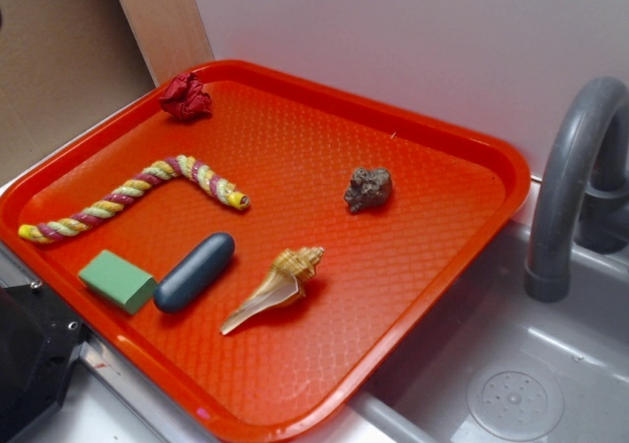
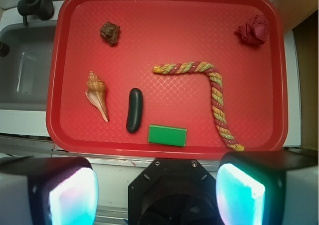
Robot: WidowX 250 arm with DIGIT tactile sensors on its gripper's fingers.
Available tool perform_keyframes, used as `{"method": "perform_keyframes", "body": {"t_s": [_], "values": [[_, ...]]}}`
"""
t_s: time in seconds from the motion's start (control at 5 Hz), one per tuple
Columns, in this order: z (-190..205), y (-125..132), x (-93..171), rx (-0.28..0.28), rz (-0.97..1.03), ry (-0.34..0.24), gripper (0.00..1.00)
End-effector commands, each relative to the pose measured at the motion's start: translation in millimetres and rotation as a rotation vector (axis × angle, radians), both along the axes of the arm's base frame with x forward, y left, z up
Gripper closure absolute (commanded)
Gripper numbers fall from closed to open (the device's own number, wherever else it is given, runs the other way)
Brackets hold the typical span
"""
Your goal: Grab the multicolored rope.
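Note:
I will close my gripper on the short leg (image 1: 203, 176) (image 2: 188, 68) of the multicolored rope, near its bend, on the side toward the brown stone.
The multicolored rope (image 1: 128, 190) lies flat in an L shape on the left part of the red tray (image 1: 393, 119), twisted in yellow, maroon and pale strands. In the wrist view the rope (image 2: 218, 98) runs from the tray's middle to its near right rim (image 2: 54, 85). My gripper (image 2: 157, 195) hangs high above the counter just outside the tray's near edge, well short of the rope. It is open, its two pale pads (image 2: 75, 197) far apart with nothing between them. The exterior view shows only a black part of the arm (image 1: 29, 364) at the lower left.
On the tray are a red cloth wad (image 1: 186, 97), a brown stone (image 1: 368, 189), a seashell (image 1: 280, 284), a dark blue capsule (image 1: 195, 271) and a green block (image 1: 118, 280). A grey sink (image 1: 511, 384) with a faucet (image 1: 575, 178) adjoins the tray.

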State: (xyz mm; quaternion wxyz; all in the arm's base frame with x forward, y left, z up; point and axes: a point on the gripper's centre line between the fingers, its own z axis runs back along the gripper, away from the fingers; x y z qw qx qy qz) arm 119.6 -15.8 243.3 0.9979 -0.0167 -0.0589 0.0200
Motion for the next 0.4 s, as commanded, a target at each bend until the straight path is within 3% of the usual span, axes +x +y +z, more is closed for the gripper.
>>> {"method": "perform_keyframes", "body": {"t_s": [0.0, 0.2], "values": [[0.0, 0.0, 0.0, 0.0, 0.0, 0.0, 0.0], [3.4, -7.1, 18.5, 0.074, 0.254, -0.152, 0.0]]}}
